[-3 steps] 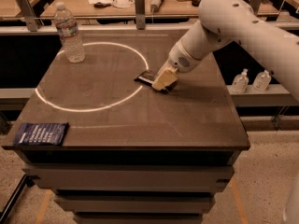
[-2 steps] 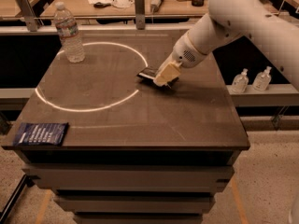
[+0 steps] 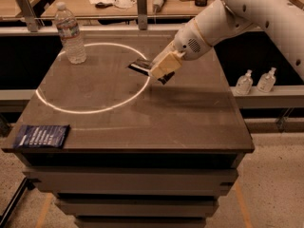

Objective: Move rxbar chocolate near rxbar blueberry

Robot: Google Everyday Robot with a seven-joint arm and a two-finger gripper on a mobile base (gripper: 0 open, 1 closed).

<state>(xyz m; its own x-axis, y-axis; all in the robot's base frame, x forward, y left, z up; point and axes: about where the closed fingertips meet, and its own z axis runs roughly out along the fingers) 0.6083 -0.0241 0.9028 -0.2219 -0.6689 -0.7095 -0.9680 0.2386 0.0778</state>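
My gripper needs to release the rxbar chocolate on the white ring's front curve (image 3: 93, 113), just past the inner end of the rxbar blueberry. The rxbar chocolate is now above the table's middle back.
The rxbar chocolate (image 3: 140, 66), a flat black bar, is held in my gripper (image 3: 160, 69) above the table's middle back, its end sticking out to the left of the tan fingers. My gripper is shut on it. The rxbar blueberry (image 3: 42, 136), a flat dark-blue wrapper with white text, lies at the table's front left corner, far from the gripper.
A clear water bottle (image 3: 69, 33) stands at the back left. A white ring of light (image 3: 95, 78) marks the dark tabletop (image 3: 190, 118). Two small bottles (image 3: 256, 81) sit on a ledge to the right. A cluttered bench lies behind.
My gripper has lifted the black bar off the table and moved slightly left with it.
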